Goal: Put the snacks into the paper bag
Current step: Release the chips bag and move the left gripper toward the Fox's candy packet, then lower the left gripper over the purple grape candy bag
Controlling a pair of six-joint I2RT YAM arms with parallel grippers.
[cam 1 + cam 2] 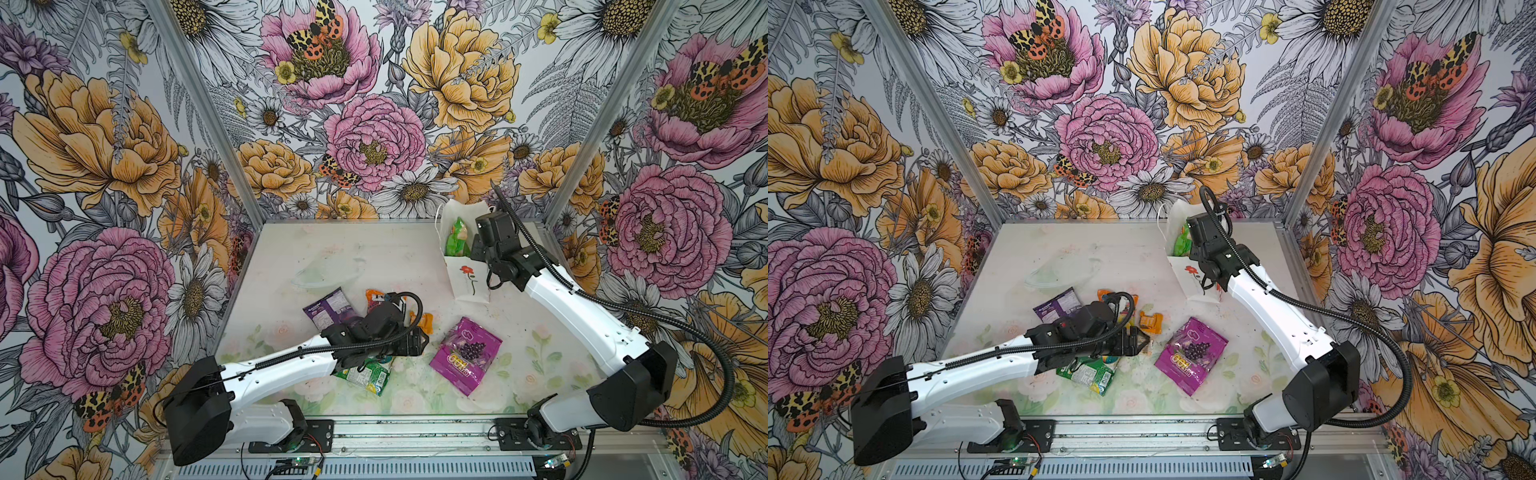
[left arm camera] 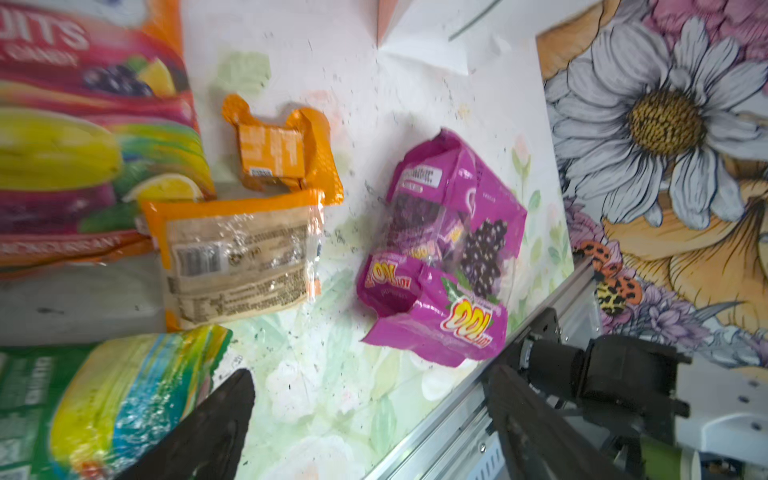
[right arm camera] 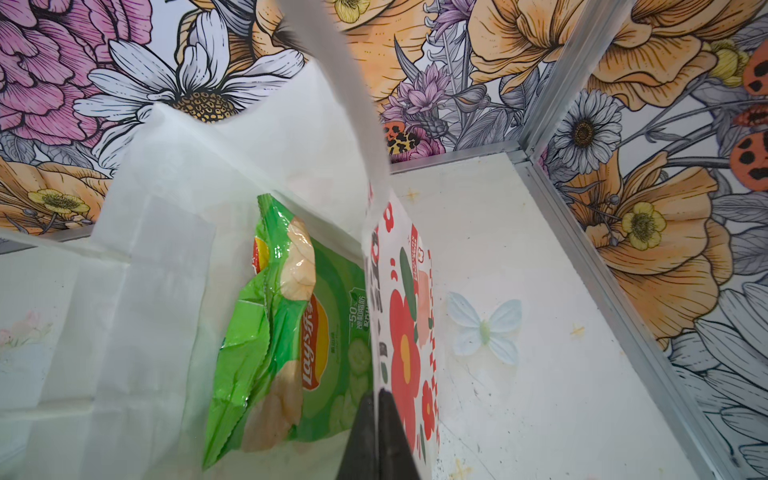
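Note:
Next, I move my left gripper to the magenta grape packet's folded end with the yellow lettering point(image 1: 453, 369) point(image 2: 436, 313) and close it there.
The white paper bag point(image 1: 467, 278) stands at the back right with a green chips bag point(image 3: 291, 332) inside it. My right gripper point(image 3: 378, 401) is shut on the bag's printed side wall point(image 3: 405, 345). In mid-table my left gripper point(image 2: 370, 374) hangs open and empty over the loose snacks. Beyond it lies a magenta grape packet point(image 2: 440, 249). To one side are two small orange packets point(image 2: 274, 153) point(image 2: 241, 257), an orange fruit-candy bag point(image 2: 83, 145) and a green packet point(image 2: 104, 399). A dark purple packet point(image 1: 328, 311) lies behind the arm.
An aluminium rail point(image 1: 415, 432) carrying both arm bases runs along the table's front edge. Flowered walls with metal posts point(image 1: 582, 166) close in the back and sides. A faint clear plastic shape point(image 1: 320, 270) lies behind the snack pile.

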